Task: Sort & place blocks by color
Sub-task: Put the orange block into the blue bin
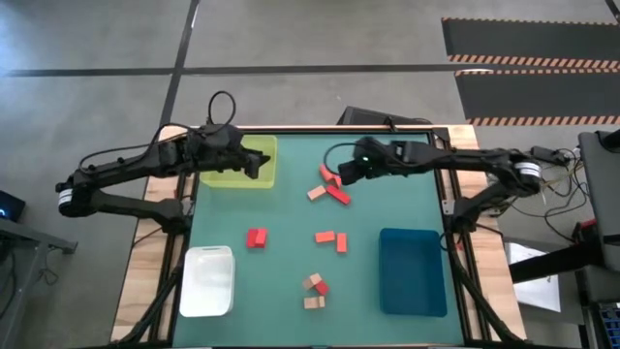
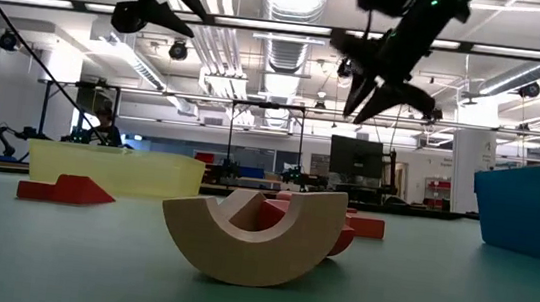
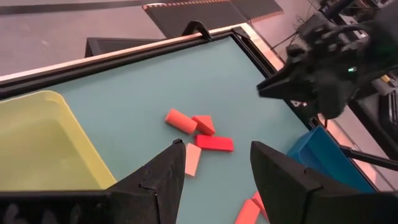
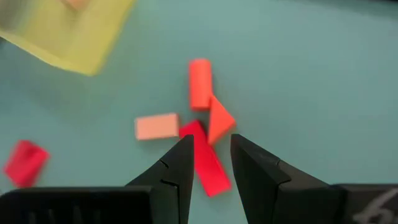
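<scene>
I need to close my right gripper across the middle of the orange-red triangle (image 1: 336, 180) (image 4: 219, 122), which is the block that touches both the orange cylinder and the red bar.
A cluster of blocks lies far of centre on the green mat: an orange cylinder (image 4: 200, 84), an orange-red triangle (image 4: 219, 121), a red bar (image 4: 214, 177) and a salmon block (image 4: 157, 126). My right gripper (image 1: 341, 175) hangs high above this cluster, tilted down, fingers a narrow gap apart and holding nothing (image 4: 211, 155). My left gripper (image 1: 258, 165) floats over the near right corner of the yellow-green tray (image 1: 239, 162), open with nothing between its fingers (image 3: 217, 168). More blocks are nearer: a red one (image 1: 256, 237), orange ones (image 1: 330, 239), tan and red ones (image 1: 314, 289).
A white tray (image 1: 207, 281) stands near left and a blue tray (image 1: 412, 271) near right. The low view shows a tan arch block (image 2: 251, 235) close to the camera and a red wedge (image 2: 65, 190) before the yellow-green tray (image 2: 112, 170). Both grippers hang well above the mat.
</scene>
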You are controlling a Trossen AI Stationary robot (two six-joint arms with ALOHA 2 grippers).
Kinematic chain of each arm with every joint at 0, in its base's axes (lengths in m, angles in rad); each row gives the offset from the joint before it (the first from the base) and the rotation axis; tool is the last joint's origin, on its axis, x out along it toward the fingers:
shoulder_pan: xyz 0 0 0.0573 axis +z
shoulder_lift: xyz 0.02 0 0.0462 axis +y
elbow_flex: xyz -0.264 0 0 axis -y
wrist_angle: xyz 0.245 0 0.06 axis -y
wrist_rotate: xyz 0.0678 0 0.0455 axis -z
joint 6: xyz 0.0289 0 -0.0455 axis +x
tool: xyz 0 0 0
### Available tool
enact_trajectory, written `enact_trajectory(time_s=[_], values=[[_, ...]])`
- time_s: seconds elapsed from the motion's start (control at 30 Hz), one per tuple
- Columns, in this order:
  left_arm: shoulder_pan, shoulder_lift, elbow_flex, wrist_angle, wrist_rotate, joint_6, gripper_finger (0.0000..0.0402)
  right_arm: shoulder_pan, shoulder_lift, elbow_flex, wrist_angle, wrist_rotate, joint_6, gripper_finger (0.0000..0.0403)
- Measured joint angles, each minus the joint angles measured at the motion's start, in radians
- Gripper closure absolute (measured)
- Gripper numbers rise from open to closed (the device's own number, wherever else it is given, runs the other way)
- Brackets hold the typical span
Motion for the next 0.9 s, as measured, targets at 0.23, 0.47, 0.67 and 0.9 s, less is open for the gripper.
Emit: enact_trajectory(time_s=[0.23, 0.47, 0.67, 0.9], values=[[-0.001, -0.005, 0.0, 0.0, 0.019, -0.022, 0.0237, -0.047, 0.186, 0.15, -0.159, -0.062, -0.014, 0.0307], [-0.001, -0.02, 0.0, 0.0, 0.019, -0.023, 0.0237, -0.075, 0.3, 0.218, -0.166, -0.13, -0.056, 0.0307], [-0.001, -0.031, 0.0, 0.0, 0.02, -0.023, 0.0237, -0.079, 0.347, 0.234, -0.167, -0.16, -0.075, 0.029], [-0.001, -0.032, 0.0, 0.0, 0.019, -0.022, 0.0237, -0.078, 0.366, 0.234, -0.164, -0.159, -0.075, 0.0215]])
